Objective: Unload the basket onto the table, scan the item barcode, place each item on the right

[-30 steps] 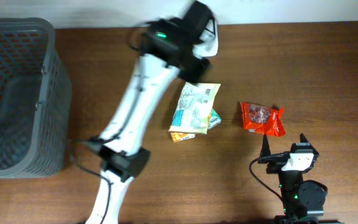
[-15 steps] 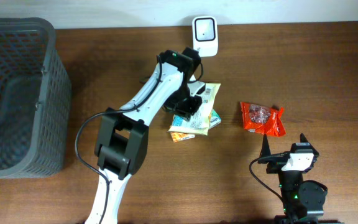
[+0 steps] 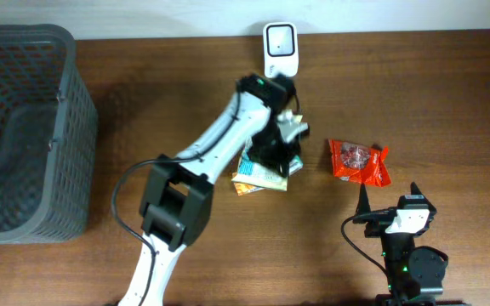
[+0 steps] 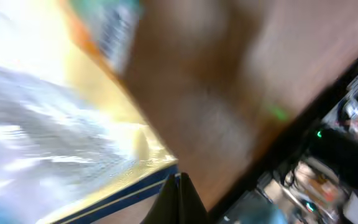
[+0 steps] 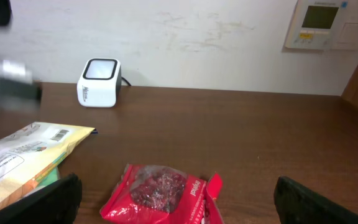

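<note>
The left gripper's closed fingers are empty by the blue-striped edge, so it should lower again and pinch the yellow-and-white packet's long side [image 3: 290, 165] next to the green-and-orange packet.
A yellow-and-white snack packet [image 3: 258, 168] lies mid-table on top of a green-and-orange packet [image 3: 247, 184]. My left gripper [image 3: 281, 146] is down over the packet's upper right part. In the blurred left wrist view its fingers [image 4: 180, 198] are pressed together above the packet's blue-striped edge [image 4: 123, 196], holding nothing. The white barcode scanner [image 3: 279, 47] stands at the table's back edge, just beyond the left arm. A red snack packet [image 3: 360, 161] lies to the right. My right gripper [image 3: 390, 197] rests near the front edge, open, facing the red packet [image 5: 160, 193] with nothing between its fingers [image 5: 45, 200].
A grey mesh basket [image 3: 24, 127] fills the far left of the table. The scanner [image 5: 98, 74] stands against a white wall, which has a control panel [image 5: 325, 25] mounted at the upper right. The yellow packet's barcode end [image 5: 58, 134] faces the scanner.
The left arm swung from beside the scanner down onto the yellow packet, and its gripper closed there. The packet's upper right corner still looks flat and smooth. The right arm has not moved.
</note>
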Available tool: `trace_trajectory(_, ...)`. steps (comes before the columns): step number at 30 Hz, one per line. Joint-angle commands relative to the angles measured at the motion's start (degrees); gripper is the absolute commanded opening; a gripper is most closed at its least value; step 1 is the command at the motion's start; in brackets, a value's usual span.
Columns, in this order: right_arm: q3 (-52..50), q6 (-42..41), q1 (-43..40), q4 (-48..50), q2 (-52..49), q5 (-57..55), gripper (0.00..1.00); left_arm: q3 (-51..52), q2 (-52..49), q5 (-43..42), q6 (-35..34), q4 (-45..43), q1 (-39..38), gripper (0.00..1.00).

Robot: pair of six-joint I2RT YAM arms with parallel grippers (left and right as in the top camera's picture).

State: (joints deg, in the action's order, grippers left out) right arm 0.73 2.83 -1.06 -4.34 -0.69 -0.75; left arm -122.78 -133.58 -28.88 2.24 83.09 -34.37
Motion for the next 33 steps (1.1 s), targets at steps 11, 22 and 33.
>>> trace_trajectory(11,-0.42,-0.07,0.31,-0.33,0.17,-0.07,0.98,14.60,1.79,11.19,-8.09,-24.46,-1.27,0.00)
trace_trajectory(22,-0.42,-0.07,0.31,-0.33,0.17,-0.07,0.98,4.87,8.13,11.69,-5.66,-8.26,-2.97,0.00)
trace_trajectory(33,-0.42,-0.07,0.31,-0.33,0.17,-0.07,0.98,21.57,11.72,17.29,-8.04,-16.50,-1.81,0.00)
